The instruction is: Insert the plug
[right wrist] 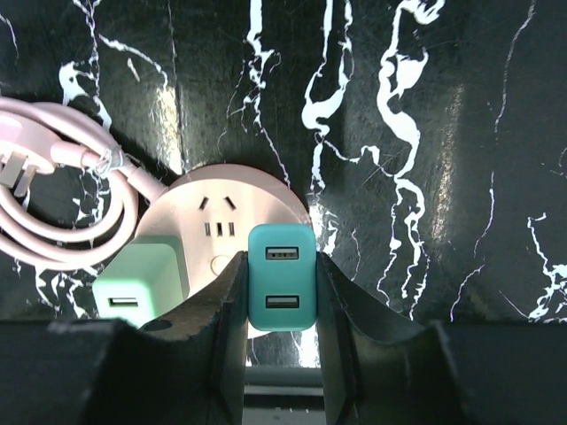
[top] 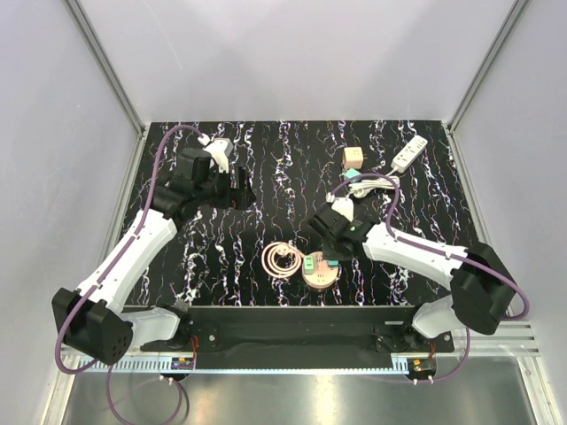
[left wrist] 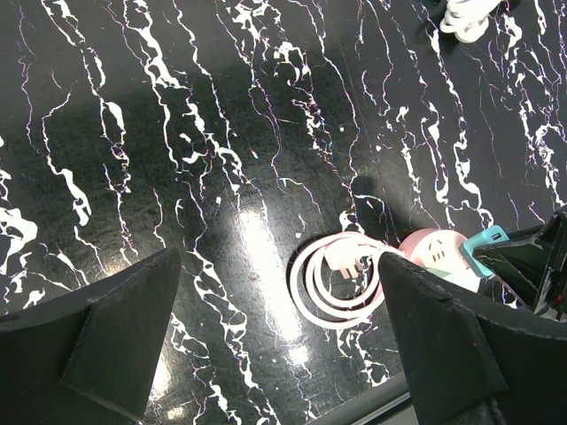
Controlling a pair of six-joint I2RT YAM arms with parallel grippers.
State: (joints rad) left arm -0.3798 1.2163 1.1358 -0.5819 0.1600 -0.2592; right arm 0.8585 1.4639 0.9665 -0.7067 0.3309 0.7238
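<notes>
Next, my right gripper releases the teal plug in the round pink socket hub (top: pixel 328 269) (right wrist: pixel 267 269) next to the pale green plug.
My right gripper (right wrist: pixel 280 262) is shut on a teal two-port USB plug (right wrist: pixel 281 276), which sits over the right part of the round pink socket hub (right wrist: pixel 217 199). Whether its prongs are in a slot is hidden. A pale green plug (right wrist: pixel 137 282) stands in the hub to the left of it. From above, the hub (top: pixel 317 277) lies near the table's front edge under my right gripper (top: pixel 330 258). My left gripper (top: pixel 239 190) hangs open at the back left with nothing between its fingers (left wrist: pixel 115 336). Its view shows the hub (left wrist: pixel 434 251) from afar.
The hub's pink cable (top: pixel 282 259) is coiled just left of it, its own plug (left wrist: pixel 344 261) inside the coil. A white power strip (top: pixel 410 153), a tan cube (top: pixel 353 157) and a bundle of white cable (top: pixel 365 184) lie at the back right.
</notes>
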